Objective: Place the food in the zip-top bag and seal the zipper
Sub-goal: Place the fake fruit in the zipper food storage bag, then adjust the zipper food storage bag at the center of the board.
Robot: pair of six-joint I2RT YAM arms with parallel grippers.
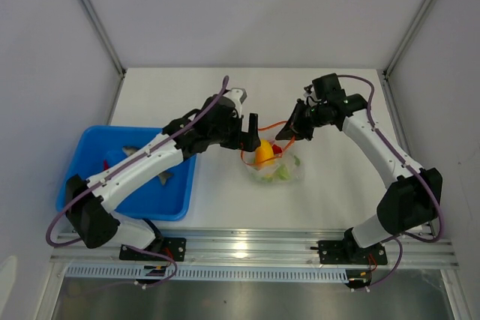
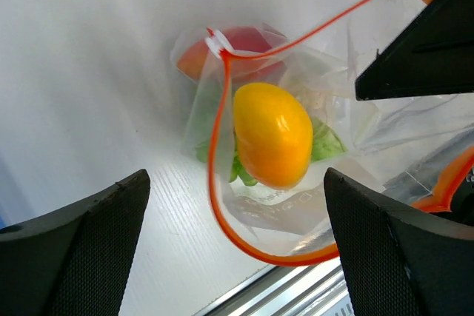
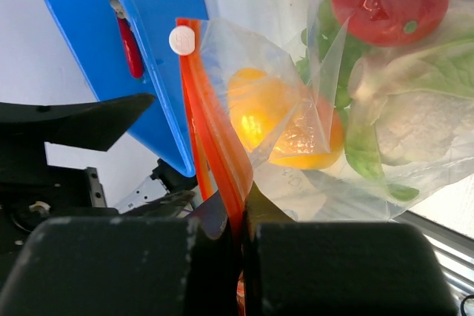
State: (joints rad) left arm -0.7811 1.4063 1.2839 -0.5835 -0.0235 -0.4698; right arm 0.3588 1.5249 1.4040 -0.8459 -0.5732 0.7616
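The yellow piece is sitting by the bag's opening, so next my left gripper pinches the red zipper's loose side [image 1: 244, 158] and raises it to settle the food deeper.
The clear zip-top bag [image 1: 276, 166] lies at the table's middle with its mouth held up. My right gripper [image 3: 241, 220] is shut on the red zipper [image 3: 215, 138] at one end of the mouth. The zipper's loop [image 2: 216, 183] stands wide open. Inside the bag are a yellow lemon-like piece [image 2: 272, 135], a red-orange fruit [image 2: 237, 44], green leafy bits [image 3: 366, 146] and white cauliflower [image 3: 415, 127]. My left gripper [image 2: 237, 257] hangs open just above the mouth, nothing between its fingers [image 2: 81, 257]. A grey fish [image 1: 163, 177] and a red chili [image 3: 129, 46] lie in the tray.
The blue tray [image 1: 180, 200] sits at the left of the table, under my left arm. White walls with metal posts close in the back and sides. A metal rail [image 1: 255, 245] runs along the near edge.
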